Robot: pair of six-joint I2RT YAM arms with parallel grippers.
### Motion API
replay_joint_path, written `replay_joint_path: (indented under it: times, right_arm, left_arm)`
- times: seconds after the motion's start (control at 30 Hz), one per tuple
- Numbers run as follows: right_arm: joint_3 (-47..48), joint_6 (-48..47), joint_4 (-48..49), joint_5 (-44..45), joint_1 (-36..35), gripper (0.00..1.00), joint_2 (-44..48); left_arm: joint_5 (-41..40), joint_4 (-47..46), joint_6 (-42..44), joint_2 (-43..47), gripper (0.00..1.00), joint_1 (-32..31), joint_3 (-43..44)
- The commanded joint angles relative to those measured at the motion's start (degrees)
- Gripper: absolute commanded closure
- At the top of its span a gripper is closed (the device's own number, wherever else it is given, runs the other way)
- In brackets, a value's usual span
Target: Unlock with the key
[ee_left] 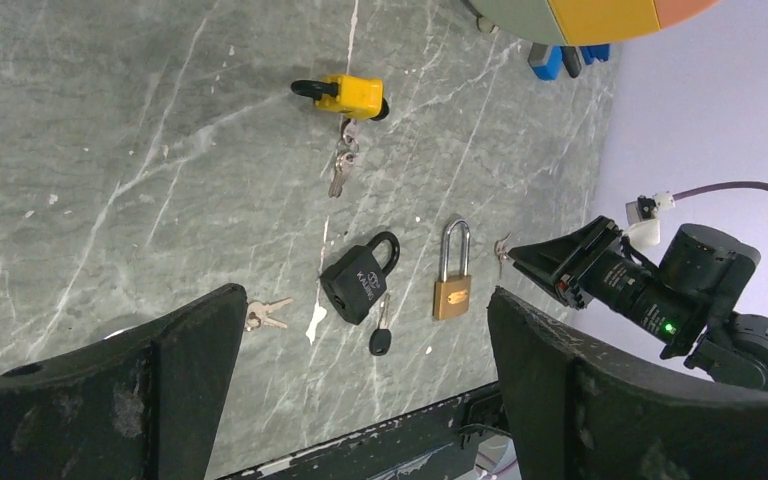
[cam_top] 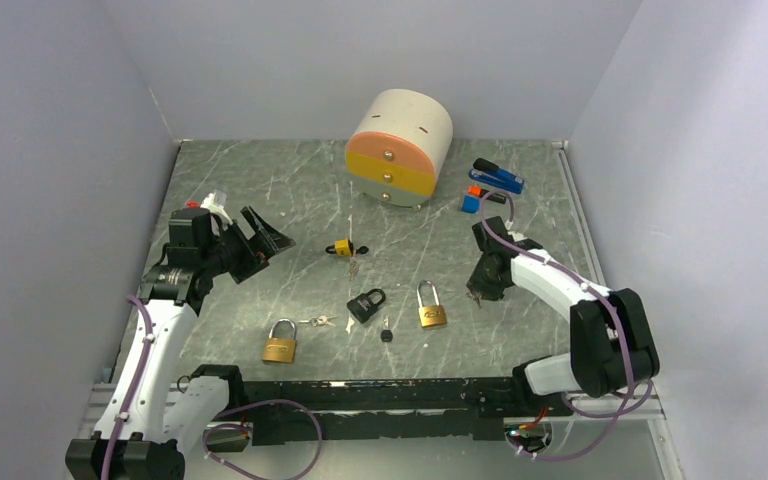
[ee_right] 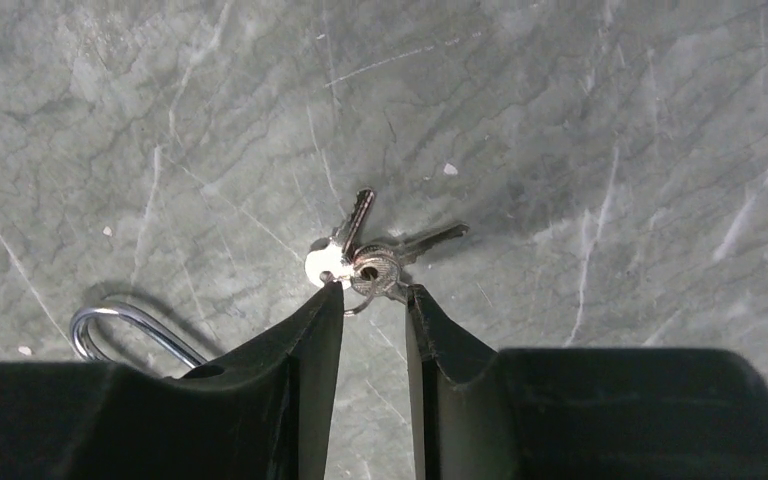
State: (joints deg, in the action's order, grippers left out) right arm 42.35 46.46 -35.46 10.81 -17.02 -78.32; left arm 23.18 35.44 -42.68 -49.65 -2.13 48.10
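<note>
Silver key heads overlap at my right fingers; I need to open, grip the bunch's key ring (ee_right: 360, 306), fan keys apart first.
A small bunch of silver keys (ee_right: 360, 262) lies on the grey marble table. My right gripper (ee_right: 373, 288) is low over it, open by a narrow gap, one fingertip on each side of the key heads and the key ring between the tips. In the top view this gripper (cam_top: 477, 293) is to the right of a brass padlock (cam_top: 431, 308), whose shackle (ee_right: 125, 325) shows at the lower left of the right wrist view. My left gripper (cam_top: 265, 235) hangs wide open and empty above the table's left side. A black padlock (cam_top: 366, 304) lies mid-table.
A yellow padlock (cam_top: 341, 247) has keys (cam_top: 354, 267) in it. A second brass padlock (cam_top: 280, 343) lies front left, with loose keys (cam_top: 318, 321) and a black-headed key (cam_top: 387, 333) nearby. A round drawer unit (cam_top: 400, 147) and a blue stapler (cam_top: 498, 178) stand at the back.
</note>
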Motion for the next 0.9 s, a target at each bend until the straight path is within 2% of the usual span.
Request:
replay_joint_path:
  times: [0.0, 0.17, 0.27, 0.37, 0.53, 0.8, 0.87]
  right_arm:
    - [-0.2, 2.4, 4.4, 0.5, 0.1, 0.68, -1.1]
    - [0.9, 1.2, 4.9, -0.1, 0.1, 0.7, -4.4]
    - [1.2, 0.5, 4.1, -0.9, 0.1, 0.75, -5.9]
    - [1.4, -1.4, 3.1, -1.9, 0.0, 0.87, -6.1]
    - [2.8, -8.2, 0.4, -4.4, -0.9, 1.0, -4.8]
    - [3.6, -18.0, -2.3, -7.1, -1.2, 1.0, -0.9]
    - [4.3, -17.0, -3.1, -5.1, -1.3, 0.9, -0.7]
  left_arm:
    - [-1.0, 0.8, 0.4, 0.9, 0.06, -0.2, 0.7]
    - [-1.4, 1.3, 0.6, 0.9, 0.06, -0.2, 0.9]
    - [-1.8, 1.6, 0.8, 1.0, 0.06, -0.2, 0.7]
    - [-2.3, 1.7, 0.7, 1.4, 0.06, -0.2, 0.3]
    - [-2.9, 1.9, 0.6, 2.2, 0.06, -0.2, -0.2]
    - [-3.6, 1.9, 0.3, 2.3, 0.06, -0.2, -1.1]
    - [-3.9, 1.9, 0.3, 2.3, 0.06, -0.2, -1.2]
